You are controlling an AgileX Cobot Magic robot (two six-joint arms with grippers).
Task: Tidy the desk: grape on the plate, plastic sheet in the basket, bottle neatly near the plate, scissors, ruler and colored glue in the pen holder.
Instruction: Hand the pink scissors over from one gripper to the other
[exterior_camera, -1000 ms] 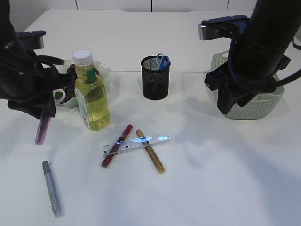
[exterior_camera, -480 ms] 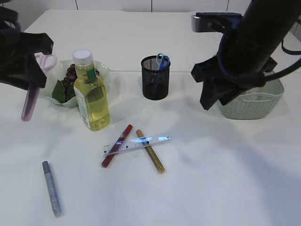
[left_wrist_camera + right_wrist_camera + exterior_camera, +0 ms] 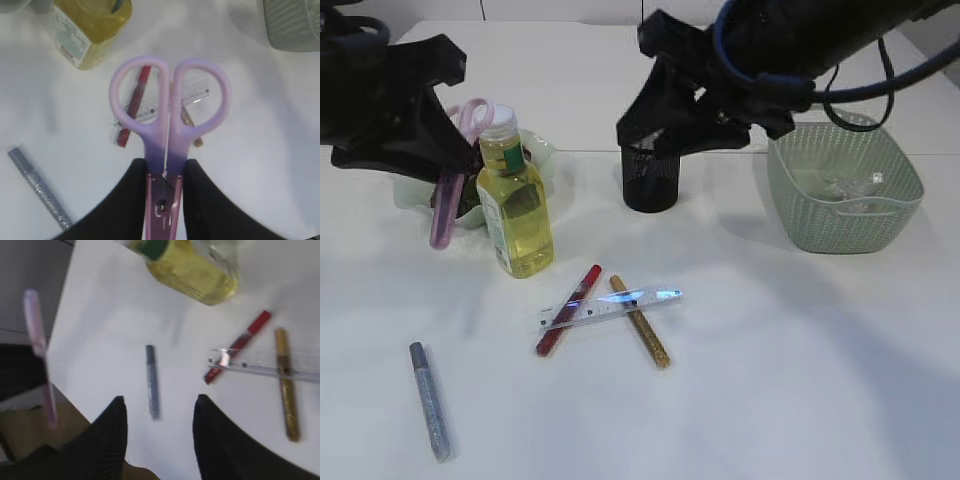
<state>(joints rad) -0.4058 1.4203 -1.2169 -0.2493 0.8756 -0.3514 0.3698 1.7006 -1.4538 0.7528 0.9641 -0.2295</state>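
Note:
Next, my right gripper goes to the purple-pink scissors' handles [image 3: 471, 116] [image 3: 34, 315], above my left gripper, and closes there to take them over.
My left gripper [image 3: 165, 167] is shut on the blades of the purple-pink scissors [image 3: 169, 107], held in the air left of the bottle [image 3: 516, 215], handles up [image 3: 470, 116]. The clear ruler [image 3: 610, 305] lies across a red glue stick [image 3: 568, 310] and a gold one [image 3: 640, 322]. A silver glue stick [image 3: 430, 400] lies at the front left. My right gripper [image 3: 159, 400] is open and empty, high over the table near the black mesh pen holder [image 3: 650, 188]. The plastic sheet [image 3: 840, 185] lies in the green basket [image 3: 845, 225]. The grape is partly hidden behind my left arm.
The pale green plate [image 3: 542, 152] stands behind the bottle. My right arm [image 3: 770, 50] stretches across the back from the right and covers the pen holder's rim. The basket stands at the back right.
My left gripper has lifted the scissors and carried them right, toward the bottle. My right arm has swung left from the basket to above the pen holder.

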